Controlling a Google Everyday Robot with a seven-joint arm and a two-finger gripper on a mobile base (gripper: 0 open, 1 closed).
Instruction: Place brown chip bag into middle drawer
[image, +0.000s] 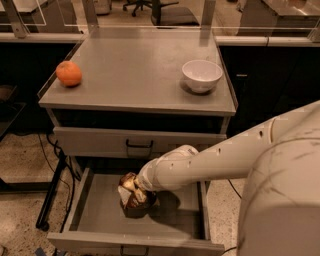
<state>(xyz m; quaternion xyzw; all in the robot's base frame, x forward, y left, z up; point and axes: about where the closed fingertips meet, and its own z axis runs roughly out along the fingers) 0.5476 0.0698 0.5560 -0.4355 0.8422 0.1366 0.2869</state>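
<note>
Next, the gripper should release the brown chip bag on the middle drawer's bottom, close behind the drawer's front panel (130, 217) with the handle. The bag now hangs from the gripper over that drawer's middle.
The brown chip bag (131, 195) hangs crumpled from my gripper above the floor of the open middle drawer (100, 212), near its middle. My white arm reaches in from the right, and its gripper (140, 189) is at the bag, still above the drawer's floor. The arm's end hides the gripper and the bag's right side.
An orange fruit (68, 73) lies on the grey cabinet top (130, 70) at the left, and a white bowl (202, 75) at the right. A shut drawer front with a black loop handle (139, 146) is above the open drawer. Cables trail on the floor at the left.
</note>
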